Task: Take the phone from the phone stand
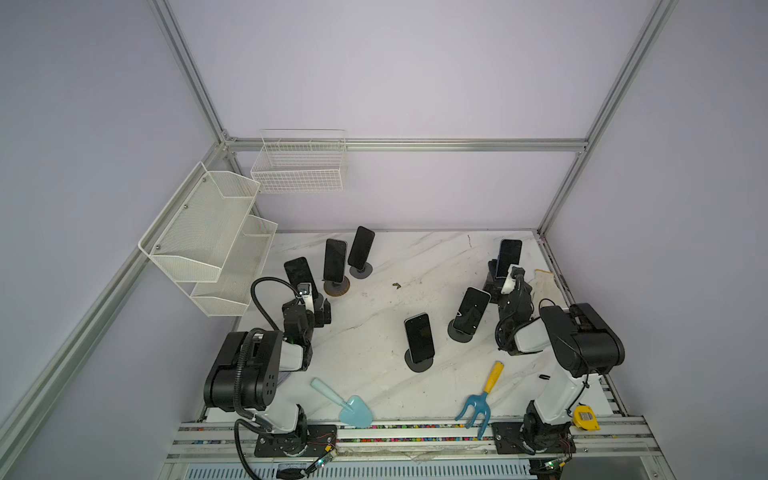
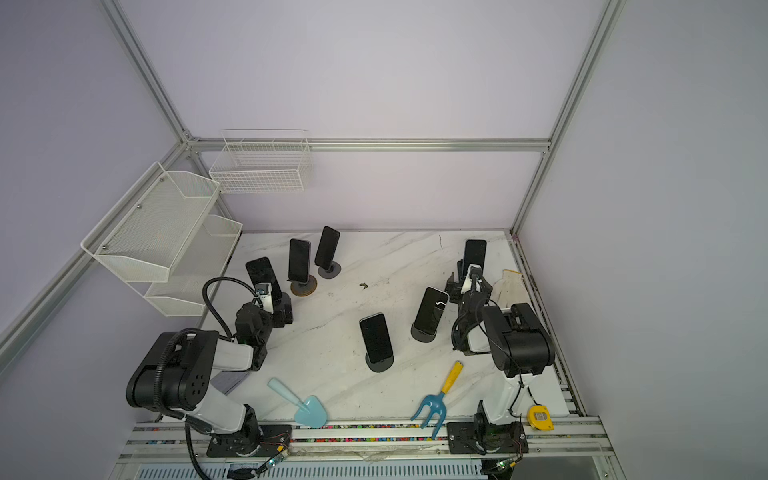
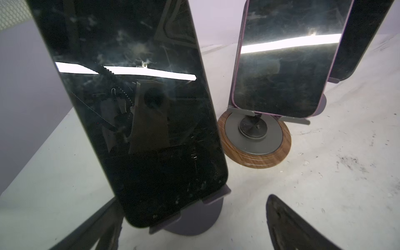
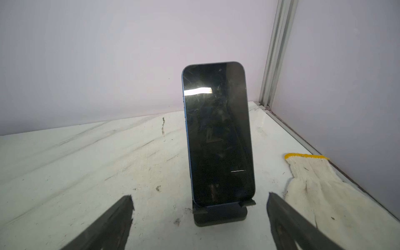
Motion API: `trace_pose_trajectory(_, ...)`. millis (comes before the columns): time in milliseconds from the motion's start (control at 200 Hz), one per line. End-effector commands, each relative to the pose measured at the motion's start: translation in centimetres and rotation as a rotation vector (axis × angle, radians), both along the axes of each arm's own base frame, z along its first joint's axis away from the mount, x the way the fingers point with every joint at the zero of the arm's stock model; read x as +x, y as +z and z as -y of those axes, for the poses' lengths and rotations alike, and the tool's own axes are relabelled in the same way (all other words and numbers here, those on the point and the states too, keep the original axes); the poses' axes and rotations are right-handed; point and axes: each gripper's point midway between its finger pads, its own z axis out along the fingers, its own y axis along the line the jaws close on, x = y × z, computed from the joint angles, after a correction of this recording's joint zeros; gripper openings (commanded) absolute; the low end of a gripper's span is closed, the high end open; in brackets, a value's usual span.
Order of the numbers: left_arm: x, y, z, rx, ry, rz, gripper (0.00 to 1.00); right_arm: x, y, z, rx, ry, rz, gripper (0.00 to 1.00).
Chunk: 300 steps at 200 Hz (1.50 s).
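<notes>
The blue-edged phone's upper end (image 1: 509, 246) (image 4: 214, 81), above the black phone stand, is next for my right gripper, which should go there and close across the phone's two long edges.
Several dark phones stand on stands across the marble table. My left gripper (image 1: 309, 302) (image 3: 193, 198) is open in front of the leftmost phone (image 1: 300, 275) (image 3: 129, 108). Its fingers straddle the lower end of that phone and its grey phone stand (image 3: 194, 218) without touching. My right gripper (image 1: 505, 286) (image 4: 200, 195) is open at the back right, facing a blue-edged phone (image 1: 509, 257) (image 4: 218, 134) that leans on a black phone stand (image 4: 220, 214). Nothing is held.
More phones on stands: one on a wood-rimmed base (image 1: 335, 259) (image 3: 277, 71), one behind it (image 1: 360, 247), two mid-table (image 1: 419, 337) (image 1: 471, 309). A white glove (image 4: 313, 184) lies right of the right gripper. Teal trowel (image 1: 345, 401), blue rake (image 1: 482, 399), yellow tape measure (image 1: 586, 417) at front. Mesh shelves (image 1: 208, 237) at left.
</notes>
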Motion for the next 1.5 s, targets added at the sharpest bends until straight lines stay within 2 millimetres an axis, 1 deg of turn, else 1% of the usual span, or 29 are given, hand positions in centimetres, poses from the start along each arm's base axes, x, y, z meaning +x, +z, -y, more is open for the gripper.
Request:
trace_pose_trajectory(0, 1.9, 3.5, -0.1, -0.006, 0.009, 0.109, 1.0, 0.0, 1.0, 0.4, -0.007, -0.012, 0.032, 0.97)
trace_pose_trajectory(710, 1.9, 3.5, -0.1, -0.01, 0.01, 0.109, 1.0, 0.0, 1.0, 0.3, -0.007, -0.01, 0.033, 0.97)
trace_pose_trajectory(965, 1.9, 3.5, -0.1, -0.011, 0.01, 0.11, 1.0, 0.1, 1.1, 0.6, 0.01, -0.028, 0.029, 0.97)
trace_pose_trajectory(1025, 1.9, 3.4, 0.0, -0.011, 0.009, 0.109, 1.0, 0.0, 1.7, 0.9, 0.024, -0.045, 0.04, 0.97)
trace_pose_trajectory(1090, 1.9, 3.5, -0.1, -0.01, 0.011, 0.113, 1.0, -0.4, 2.8, 1.6, 0.037, -0.084, 0.054, 0.97)
trace_pose_trajectory(1145, 1.7, 4.0, -0.3, -0.008, 0.021, 0.121, 0.99, -0.8, 3.8, 2.1, 0.049, -0.111, 0.063, 0.97)
trace_pose_trajectory(1250, 1.4, 4.9, -0.3, -0.011, 0.024, 0.124, 1.0, -1.3, 5.6, 3.8, 0.078, -0.214, 0.042, 0.97)
trace_pose_trajectory(1380, 1.0, 6.1, -0.2, -0.01, 0.022, 0.134, 1.0, -0.9, 8.3, 4.9, 0.147, -0.299, 0.001, 0.97)
trace_pose_trajectory(1405, 0.9, 5.8, -0.3, -0.011, 0.025, 0.12, 1.0, -0.7, 8.8, 5.1, 0.16, -0.316, -0.008, 0.97)
trace_pose_trajectory(1415, 0.8, 6.7, -0.3, -0.011, 0.026, 0.143, 0.99, -0.7, 8.9, 5.1, 0.164, -0.323, -0.013, 0.97)
trace_pose_trajectory(1425, 0.8, 7.0, -0.3, -0.011, 0.026, 0.147, 1.0, -0.7, 9.1, 5.2, 0.168, -0.331, -0.018, 0.97)
trace_pose_trajectory(1495, 0.5, 8.0, -0.3, -0.015, 0.031, 0.147, 0.99, -0.5, 10.1, 5.7, 0.185, -0.376, -0.06, 0.97)
